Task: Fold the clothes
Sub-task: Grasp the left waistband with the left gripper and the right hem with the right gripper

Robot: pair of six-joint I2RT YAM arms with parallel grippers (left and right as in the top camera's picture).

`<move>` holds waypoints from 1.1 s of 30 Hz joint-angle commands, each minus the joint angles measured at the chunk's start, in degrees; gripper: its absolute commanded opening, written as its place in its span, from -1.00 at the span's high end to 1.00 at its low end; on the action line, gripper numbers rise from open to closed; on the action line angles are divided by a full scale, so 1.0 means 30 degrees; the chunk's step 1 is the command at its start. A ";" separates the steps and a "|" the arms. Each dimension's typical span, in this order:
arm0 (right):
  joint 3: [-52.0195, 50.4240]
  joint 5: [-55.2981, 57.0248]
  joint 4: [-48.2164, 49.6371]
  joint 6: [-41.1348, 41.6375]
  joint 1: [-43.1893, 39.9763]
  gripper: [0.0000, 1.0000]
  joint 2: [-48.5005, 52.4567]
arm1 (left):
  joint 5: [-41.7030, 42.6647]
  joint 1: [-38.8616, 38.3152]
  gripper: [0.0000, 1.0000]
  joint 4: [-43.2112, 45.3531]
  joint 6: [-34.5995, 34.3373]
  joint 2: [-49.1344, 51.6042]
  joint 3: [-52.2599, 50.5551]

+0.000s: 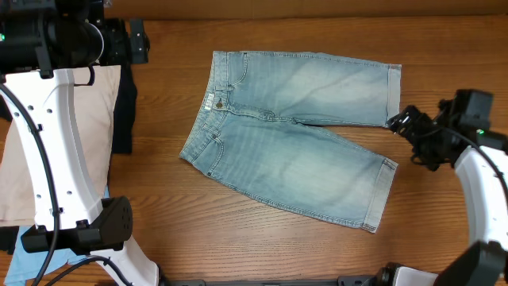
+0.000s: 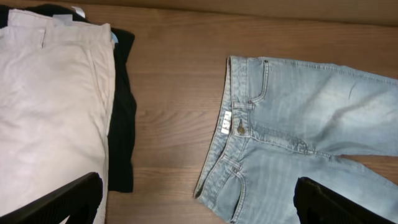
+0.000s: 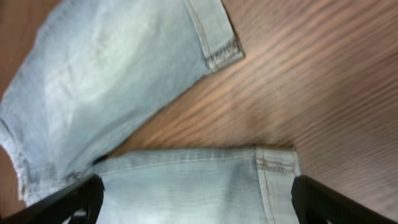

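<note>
My right gripper is to go next to the near leg's outer cuff corner (image 1: 370,226) on the denim shorts, and it should close there, opposite the inner seam.
The light-wash denim shorts (image 1: 294,135) lie flat and spread open in the middle of the table, with the waistband to the left and both cuffed legs to the right. In the left wrist view the waistband and button (image 2: 239,129) show. My left gripper (image 2: 199,205) is open and empty, raised at the back left (image 1: 136,41) beside the waistband. My right gripper (image 1: 401,123) is open and empty. It hovers by the cuff of the far leg. In the right wrist view its fingers (image 3: 196,199) straddle one leg's cuffed end (image 3: 277,165), apart from the cloth.
Beige shorts (image 1: 79,119) lie at the left on a dark garment (image 1: 123,111); both show in the left wrist view (image 2: 50,93) (image 2: 124,124). A sky-blue garment (image 1: 32,246) lies at the front left. The wooden table (image 1: 444,230) has its far edge behind the shorts.
</note>
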 commanded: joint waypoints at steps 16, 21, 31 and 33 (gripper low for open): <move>0.3898 0.0816 -1.0812 0.1086 -0.0029 -1.00 -1.1191 | -0.1960 -0.0138 -1.00 -0.1996 -0.5180 -0.4626 -0.5646; 0.3679 -0.0437 -1.1081 0.1078 -0.0029 -1.00 -1.1293 | -0.1923 -0.0262 -1.00 -0.0262 -0.6761 -0.4619 -1.1395; 0.1392 0.0576 -1.0841 0.1953 -0.0029 -0.74 -1.1220 | -0.0925 -0.1231 -0.95 0.8808 -1.0032 -0.4532 -2.1005; 0.0714 0.1020 -1.0455 0.2572 -0.0029 -0.69 -1.1169 | -0.0962 -0.1800 -0.92 1.0353 -1.0943 -0.4532 -2.2593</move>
